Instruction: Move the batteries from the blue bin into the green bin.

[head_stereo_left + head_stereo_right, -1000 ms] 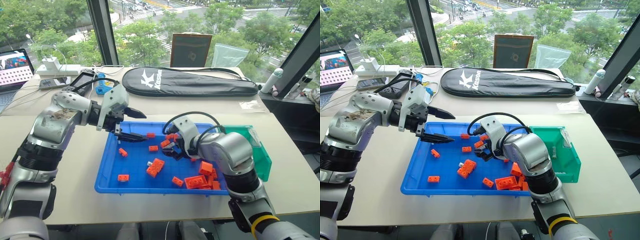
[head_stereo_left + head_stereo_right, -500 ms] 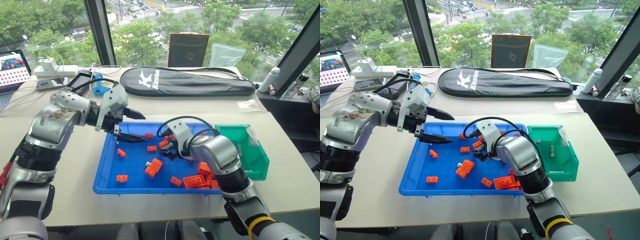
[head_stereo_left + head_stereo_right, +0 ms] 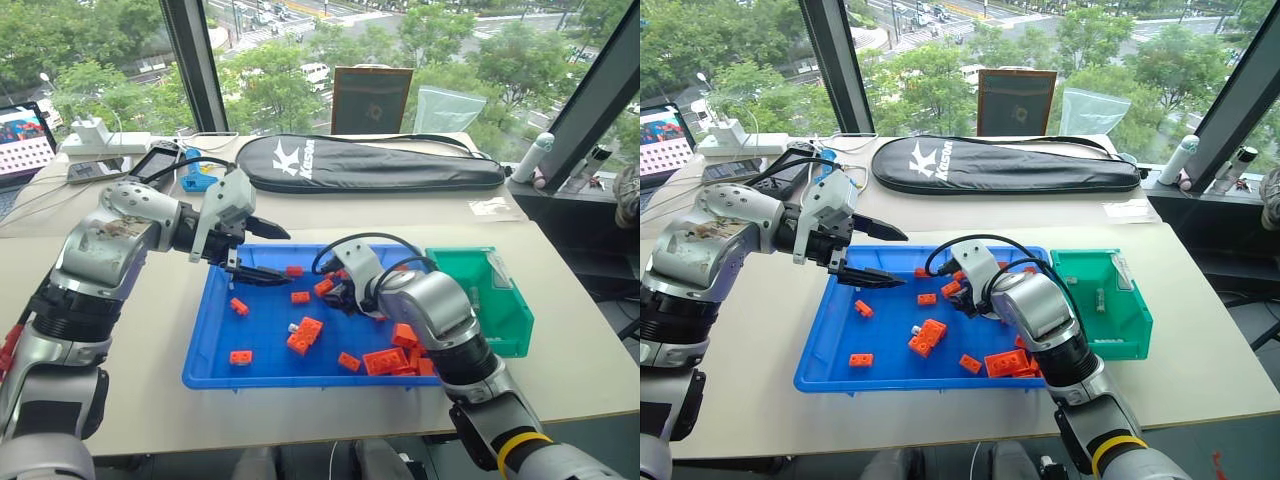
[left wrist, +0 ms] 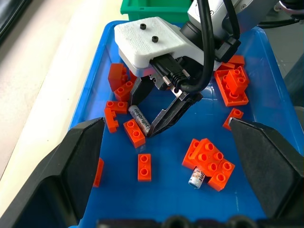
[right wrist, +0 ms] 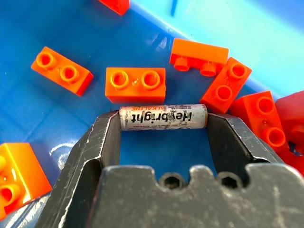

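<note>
Next, I open my right gripper and release the battery on the green bin's bottom [image 3: 460, 310], between the grey cylinder and the blue bin.
The blue bin [image 3: 200, 372] lies on the table, scattered with orange bricks [image 3: 305, 335]. My right gripper [image 3: 340, 297] reaches down into its middle and is shut on a battery [image 5: 163, 117], one finger against each end. The battery [image 4: 140, 119] lies low among the bricks, at the bin floor. A second battery [image 4: 195, 178] rests against a brick cluster nearer the front. My left gripper [image 3: 272, 254] hovers open and empty over the bin's far left corner. Just right of the blue bin stands the green bin [image 3: 508, 312], with a small grey cylinder [image 3: 1100, 298] inside.
A black racket case [image 3: 370, 160] lies across the table behind the bins. A laptop [image 3: 25, 130], a power strip [image 3: 105, 143] and cables crowd the far left. A white bottle [image 3: 530, 158] stands at the far right by the window frame.
My right gripper's fingers have closed in on the battery's ends. The left arm has held still. The whole picture has shifted slightly.
</note>
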### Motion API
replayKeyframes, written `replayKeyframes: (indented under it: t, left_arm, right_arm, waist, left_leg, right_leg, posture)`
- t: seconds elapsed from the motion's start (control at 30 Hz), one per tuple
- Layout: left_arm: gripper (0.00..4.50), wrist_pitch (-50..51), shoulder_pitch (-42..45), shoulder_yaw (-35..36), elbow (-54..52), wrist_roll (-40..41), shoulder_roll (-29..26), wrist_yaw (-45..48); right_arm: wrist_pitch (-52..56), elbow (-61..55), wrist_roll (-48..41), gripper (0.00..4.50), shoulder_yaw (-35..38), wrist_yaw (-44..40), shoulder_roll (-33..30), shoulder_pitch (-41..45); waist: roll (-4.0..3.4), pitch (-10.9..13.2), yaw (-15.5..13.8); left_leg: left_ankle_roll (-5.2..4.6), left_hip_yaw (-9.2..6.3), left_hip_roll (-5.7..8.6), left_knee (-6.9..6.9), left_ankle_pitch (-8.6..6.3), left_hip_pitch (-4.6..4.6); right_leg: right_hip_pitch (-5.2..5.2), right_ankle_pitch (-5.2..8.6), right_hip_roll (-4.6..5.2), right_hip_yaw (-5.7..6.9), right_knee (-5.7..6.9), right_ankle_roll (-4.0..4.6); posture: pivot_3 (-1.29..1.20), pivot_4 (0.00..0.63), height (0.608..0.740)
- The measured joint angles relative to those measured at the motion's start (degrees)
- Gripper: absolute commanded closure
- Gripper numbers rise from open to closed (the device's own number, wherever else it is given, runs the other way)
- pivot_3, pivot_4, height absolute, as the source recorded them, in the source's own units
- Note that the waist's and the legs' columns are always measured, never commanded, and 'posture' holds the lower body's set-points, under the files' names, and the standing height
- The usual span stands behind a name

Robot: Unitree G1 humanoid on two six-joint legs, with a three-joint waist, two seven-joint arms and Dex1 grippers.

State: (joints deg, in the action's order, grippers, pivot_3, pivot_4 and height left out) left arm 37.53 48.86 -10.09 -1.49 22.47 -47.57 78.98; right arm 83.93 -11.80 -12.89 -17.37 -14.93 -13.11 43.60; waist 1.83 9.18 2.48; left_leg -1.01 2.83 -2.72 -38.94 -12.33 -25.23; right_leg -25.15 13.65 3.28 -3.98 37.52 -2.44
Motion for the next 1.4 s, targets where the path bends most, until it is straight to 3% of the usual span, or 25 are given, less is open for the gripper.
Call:
replayKeyframes:
  t: [0.13, 0.23, 0.43, 0.57, 0.7, 0.9, 0.97, 1.07, 1.33, 1.4]
  left_arm:
    - [0.00, -0.1, 0.0, -0.1, 0.2, 0.1, 1.0, 0.5]
    - [0.00, -0.1, 0.0, -0.1, 0.3, 0.4, 2.2, 0.9]
    - [0.00, -0.1, 1.3, 0.7, 2.4, 3.2, 6.1, 1.3]
    - [0.00, -0.1, 2.9, 3.2, 3.9, 5.4, 8.3, 1.1]
    - [0.00, -0.2, 4.1, 4.0, 4.8, 6.9, 10.6, 0.8]
    - [0.00, -1.0, 4.8, 4.2, 5.1, 6.7, 11.1, 0.2]
    - [0.00, -1.2, 4.8, 4.1, 5.1, 6.5, 11.1, 0.0]
    - [0.00, -1.2, 4.8, 4.1, 5.1, 6.3, 10.9, -0.7]
    - [0.00, -0.1, 4.4, 6.1, 4.1, 7.4, 7.1, -0.6]
    - [0.00, -0.9, 3.9, 6.9, 3.8, 7.4, 5.5, 0.0]
  right_arm:
    - [4.5, -6.6, -3.9, 1.97, 2.9, -3.9, -3.2, 2.0]
    - [5.1, -12.9, -8.5, 1.97, 7.7, -9.1, -8.9, 2.2]
    - [1.7, -21.2, -15.5, 1.97, 17.4, -20.1, -27.2, -1.8]
    - [-1.4, -18.8, -16.4, 1.97, 24.9, -27.0, -43.9, -8.0]
    - [-5.8, -15.5, -17.0, 1.97, 28.8, -31.9, -52.4, -15.3]
    - [-12.6, -9.0, -15.3, 1.97, 28.9, -32.9, -53.2, -21.9]
    - [-14.3, -8.5, -15.3, 0.97, 27.9, -33.0, -52.9, -22.3]
    - [-15.8, -6.7, -15.1, 0.10, 26.4, -33.2, -52.9, -22.8]
    - [-21.3, -7.0, -13.1, 0.05, 22.9, -35.2, -57.0, -19.4]
    - [-20.1, -8.6, -15.8, 0.05, 22.7, -36.0, -54.6, -14.9]
  waist:
    - [0.00, 0.0, -0.1]
    - [0.00, 0.0, -0.5]
    - [-0.01, 0.0, -1.5]
    - [0.00, 0.0, -1.8]
    - [0.00, 0.0, -1.5]
    - [-0.02, 0.0, -1.1]
    - [-0.02, 0.0, -1.2]
    - [-0.02, 0.0, -1.5]
    - [-0.03, 0.0, -1.4]
    - [-0.03, 0.0, -1.0]
  left_leg:
    - [0.00, -0.02, 0.00, 0.00, 0.00, 0.00]
    - [0.00, -0.02, 0.02, 0.00, 0.00, -0.01]
    - [0.00, 0.00, 0.06, 0.03, 0.00, -0.03]
    - [-0.02, 0.01, 0.08, 0.03, -0.01, -0.05]
    - [-0.03, 0.00, 0.03, 0.02, -0.02, 0.00]
    - [-0.04, 0.02, 0.03, 0.00, -0.01, 0.06]
    - [-0.04, 0.00, 0.03, 0.01, -0.01, 0.06]
    - [-0.04, 0.02, 0.07, 0.00, -0.01, 0.04]
    - [-0.04, 0.04, 0.04, 0.00, -0.01, 0.05]
    - [-0.04, 0.02, -0.02, 0.01, -0.01, 0.06]
  right_leg:
    - [0.00, 0.00, 0.00, 0.00, 0.01, 0.00]
    - [0.03, 0.00, 0.02, 0.01, -0.08, -0.01]
    - [0.08, 0.01, 0.05, 0.00, -0.27, -0.01]
    - [0.14, 0.00, 0.08, 0.00, -0.41, -0.02]
    - [0.16, 0.00, 0.02, -0.02, -0.37, -0.01]
    - [0.16, -0.01, 0.00, -0.09, -0.32, -0.01]
    - [0.17, -0.01, 0.00, -0.07, -0.33, -0.01]
    - [0.17, -0.01, 0.04, -0.09, -0.35, -0.02]
    - [0.15, -0.01, 0.02, -0.08, -0.35, -0.02]
    - [0.15, -0.02, -0.04, -0.08, -0.35, -0.01]
  posture:
    - [0.00, 0.150, 0.740]
    - [0.00, 0.150, 0.740]
    - [0.00, 0.150, 0.740]
    - [0.00, 0.150, 0.740]
    - [0.00, 0.150, 0.740]
    - [0.00, 0.150, 0.740]
    - [0.00, 0.150, 0.740]
    - [0.00, 0.150, 0.740]
    - [0.00, 0.150, 0.740]
    - [0.00, 0.150, 0.740]
